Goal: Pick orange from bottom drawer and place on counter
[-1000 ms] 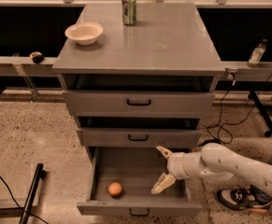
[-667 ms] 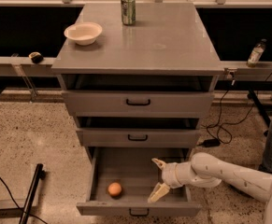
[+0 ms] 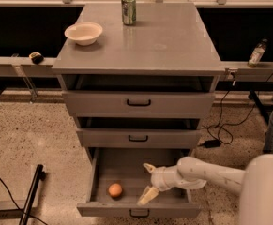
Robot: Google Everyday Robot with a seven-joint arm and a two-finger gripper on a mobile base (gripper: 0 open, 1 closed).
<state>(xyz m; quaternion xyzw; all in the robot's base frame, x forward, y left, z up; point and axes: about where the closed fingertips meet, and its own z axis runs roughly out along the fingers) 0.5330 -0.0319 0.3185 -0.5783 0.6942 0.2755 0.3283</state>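
Next, I close my fingers around the orange's middle (image 3: pixel 115 190) in the open bottom drawer.
The orange (image 3: pixel 115 190) lies on the floor of the open bottom drawer (image 3: pixel 138 211), left of centre. My gripper (image 3: pixel 146 183) is open inside the drawer, just right of the orange, with one finger near the back and one near the front; it holds nothing. My white arm reaches in from the lower right. The counter (image 3: pixel 169 41) is the grey top of the cabinet above.
On the counter stand a white bowl (image 3: pixel 83 33) at the left and a green can (image 3: pixel 128 9) at the back. The two upper drawers are slightly open. A small dark round object (image 3: pixel 35 57) and a bottle (image 3: pixel 256 53) sit on the side ledges. A black stand (image 3: pixel 33 192) lies on the floor at left.
My gripper has moved left inside the bottom drawer, closer to the orange. The orange has not moved.
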